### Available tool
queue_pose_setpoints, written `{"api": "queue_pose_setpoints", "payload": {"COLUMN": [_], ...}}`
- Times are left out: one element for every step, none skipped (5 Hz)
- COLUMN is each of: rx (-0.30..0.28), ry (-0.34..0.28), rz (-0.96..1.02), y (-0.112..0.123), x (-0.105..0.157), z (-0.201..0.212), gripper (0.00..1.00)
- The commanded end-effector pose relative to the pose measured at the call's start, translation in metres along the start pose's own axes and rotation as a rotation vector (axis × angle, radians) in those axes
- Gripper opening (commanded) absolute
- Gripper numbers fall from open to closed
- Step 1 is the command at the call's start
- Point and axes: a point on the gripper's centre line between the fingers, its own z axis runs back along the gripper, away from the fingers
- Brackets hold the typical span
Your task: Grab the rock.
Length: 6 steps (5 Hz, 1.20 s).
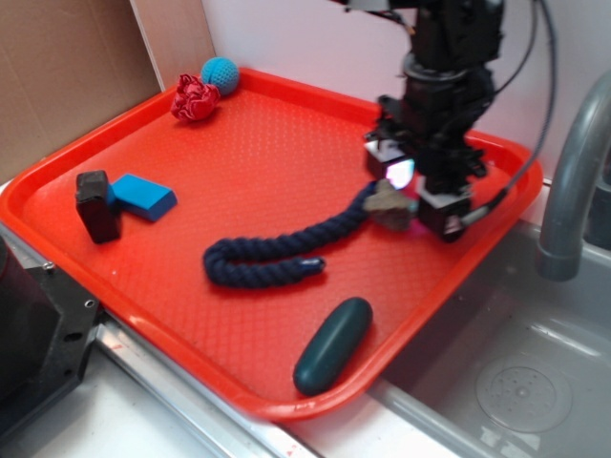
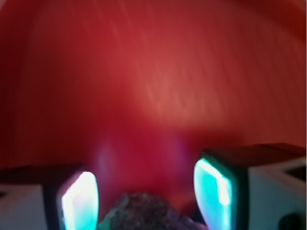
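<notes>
The end of the dark blue rope lies against the rock between my gripper's fingers, so my gripper needs to open, move back and close on the rock alone (image 1: 389, 207).
The rock (image 1: 386, 202) is a small, rough, brownish-grey lump near the right rim of the red tray (image 1: 258, 143), just past the end of a dark blue rope (image 1: 277, 253). My gripper (image 1: 409, 196) reaches down over it with one lit pad on each side. In the wrist view the rock (image 2: 144, 211) fills the bottom of the gap between the glowing pads (image 2: 79, 201) and reaches both of them, so my gripper (image 2: 148, 194) is shut on it. The tray floor behind is streaked with motion blur, while the rock looks steadier.
A dark green oval (image 1: 332, 345) lies near the tray's front rim. A red wrinkly ball (image 1: 195, 98) and a teal ball (image 1: 221, 73) sit at the back left. A blue block (image 1: 145, 197) and a black block (image 1: 97, 205) are at the left. A sink with a grey tap (image 1: 573, 181) is to the right.
</notes>
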Motion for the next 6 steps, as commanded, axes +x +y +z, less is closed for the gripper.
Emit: {"api": "queue_pose_setpoints", "payload": {"rx": [-0.031,-0.051,-0.022,0.055,0.032,-0.015], "ry": [-0.140,-0.207,-0.239,-0.209,-0.171,-0.141], "rz": [-0.046,-0.296,-0.545,-0.789,-0.821,-0.827], "y": [0.000,-0.004,-0.006,-0.003,-0.001,-0.001], "x": [-0.014,-0.011,-0.027,-0.050,-0.051,-0.039], "z": [0.051,0.057,0.062,0.055,0.032,0.006], "gripper": [0.97,1.00,1.00,1.00,1.00,1.00]}}
